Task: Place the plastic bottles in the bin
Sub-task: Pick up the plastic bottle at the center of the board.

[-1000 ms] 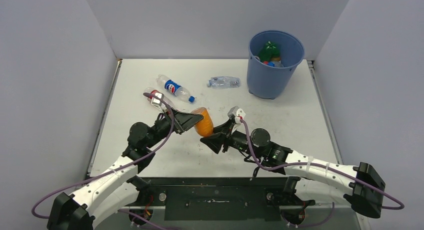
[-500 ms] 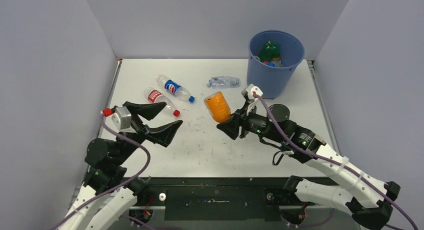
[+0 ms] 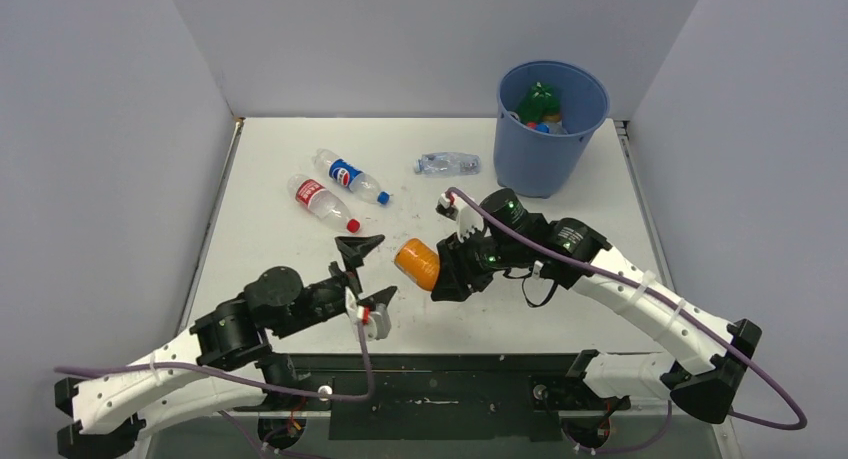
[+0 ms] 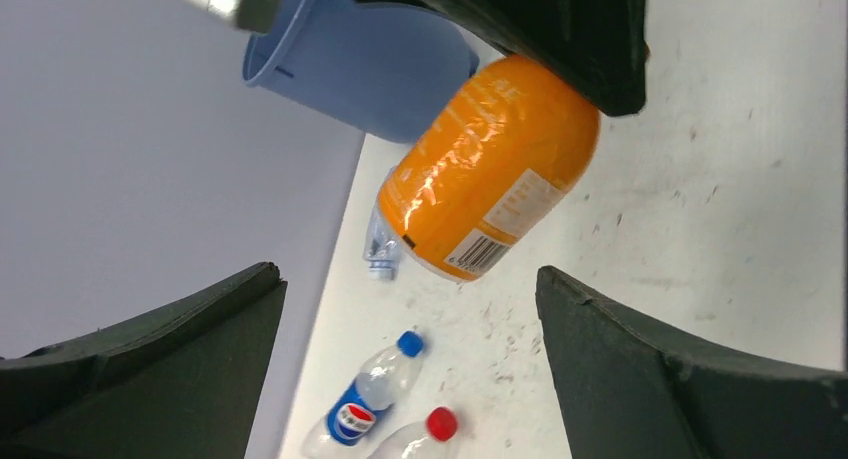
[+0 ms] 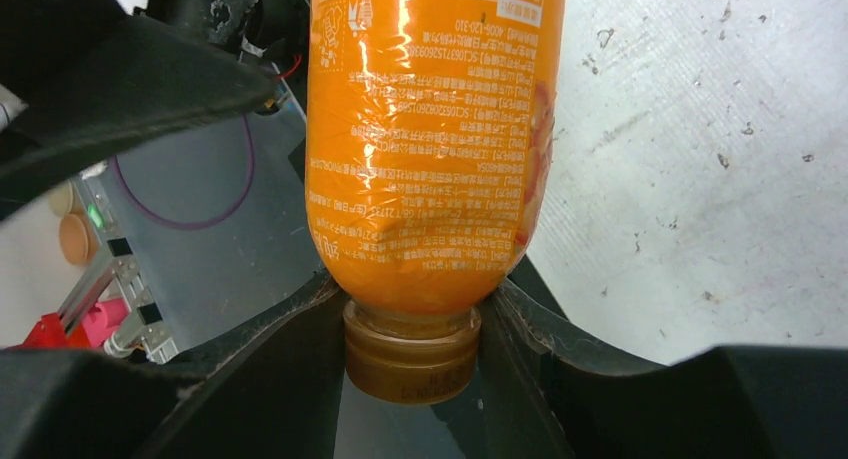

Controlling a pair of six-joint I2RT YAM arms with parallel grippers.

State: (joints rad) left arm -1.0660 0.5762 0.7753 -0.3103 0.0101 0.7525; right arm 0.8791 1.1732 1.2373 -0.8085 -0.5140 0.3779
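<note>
The robot's right gripper holds the orange juice bottle crosswise, so the left gripper should take its body [image 3: 415, 261] before the right gripper takes its brown cap end-on.
My right gripper [image 3: 440, 275] is shut on the neck of an orange juice bottle [image 3: 417, 264], held above the near middle of the table; in the right wrist view the jaws pinch just above its brown cap [image 5: 410, 354]. My left gripper [image 3: 367, 274] is open and empty, just left of that bottle [image 4: 490, 169]. A blue-label bottle [image 3: 350, 176], a red-label bottle [image 3: 322, 201] and a plain clear bottle [image 3: 448, 163] lie on the table. The blue bin [image 3: 548, 154] stands at the back right with a green bottle [image 3: 540, 101] and others inside.
Grey walls close in the table [image 3: 600, 239] on the left, back and right. The left wrist view shows the bin [image 4: 380, 64], the clear bottle [image 4: 383, 244], the blue-label bottle [image 4: 362, 407] and a red cap [image 4: 440, 422] beyond the open fingers.
The orange bottle passed from my left gripper to my right one. The right arm moved it toward the bin, then brought it back near-left. The left arm pulled away, then swung in beside it.
</note>
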